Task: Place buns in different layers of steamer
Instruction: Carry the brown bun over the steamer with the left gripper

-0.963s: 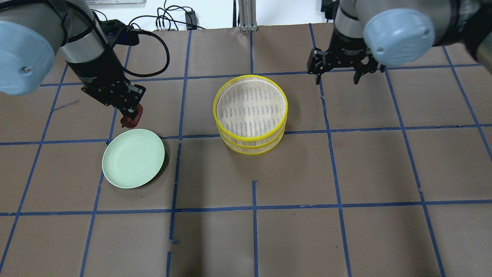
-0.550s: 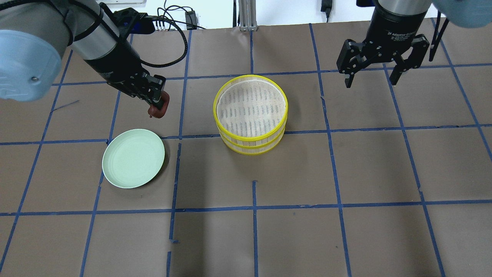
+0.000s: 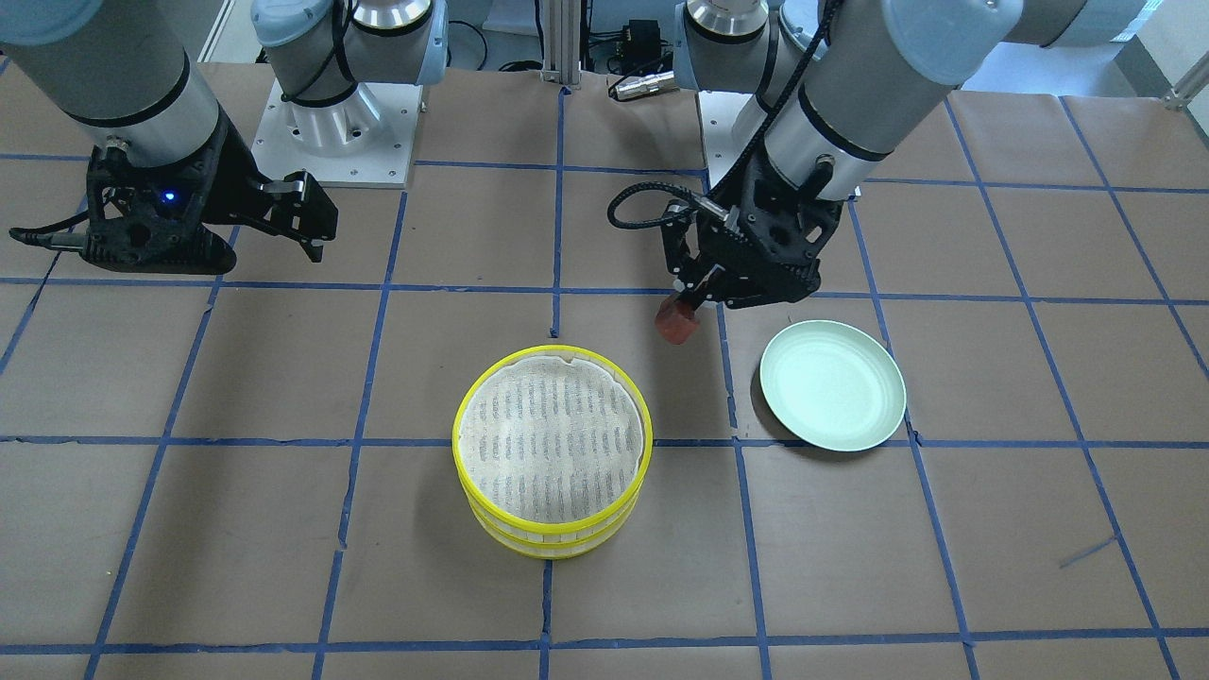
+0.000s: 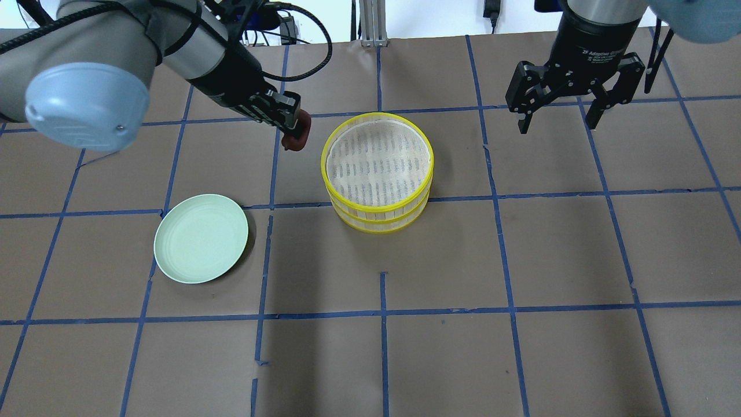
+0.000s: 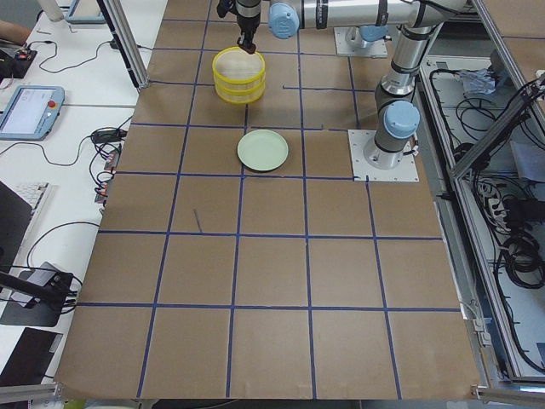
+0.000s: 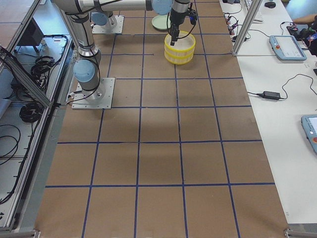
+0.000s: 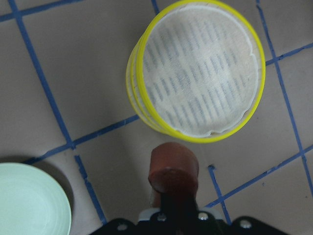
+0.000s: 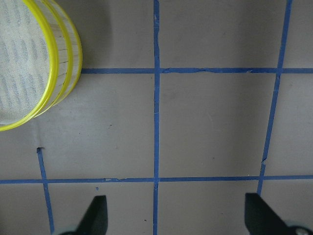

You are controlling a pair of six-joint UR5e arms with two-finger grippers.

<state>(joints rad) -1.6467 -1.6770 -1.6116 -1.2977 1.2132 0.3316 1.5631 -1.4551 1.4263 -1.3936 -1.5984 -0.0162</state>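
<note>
Next, I open my left gripper and let go of the reddish-brown bun near the middle of the steamer's top mesh cloth (image 3: pixel 563 413) (image 7: pixel 205 85).
The steamer (image 4: pixel 378 168) stands mid-table as two stacked yellow-rimmed tiers with mesh cloth on top; it also shows in the front view (image 3: pixel 553 449), the left wrist view (image 7: pixel 198 68) and the right wrist view (image 8: pixel 29 63). My left gripper (image 4: pixel 294 132) is shut on the reddish-brown bun (image 4: pixel 295 138) and holds it above the table just left of the steamer's rim. The bun shows too in the front view (image 3: pixel 676 323) and the left wrist view (image 7: pixel 173 166). My right gripper (image 4: pixel 560 119) is open and empty, to the right of the steamer. The white bun is out of view.
A pale green plate (image 4: pixel 201 238) lies empty on the table at the near left of the steamer, also seen in the front view (image 3: pixel 832 384). Blue tape lines grid the brown table cover. Cables run along the far edge.
My left gripper has carried the reddish-brown bun rightward and away from the plate, up to the steamer's left rim. The right gripper has shifted right and then held still, open.
</note>
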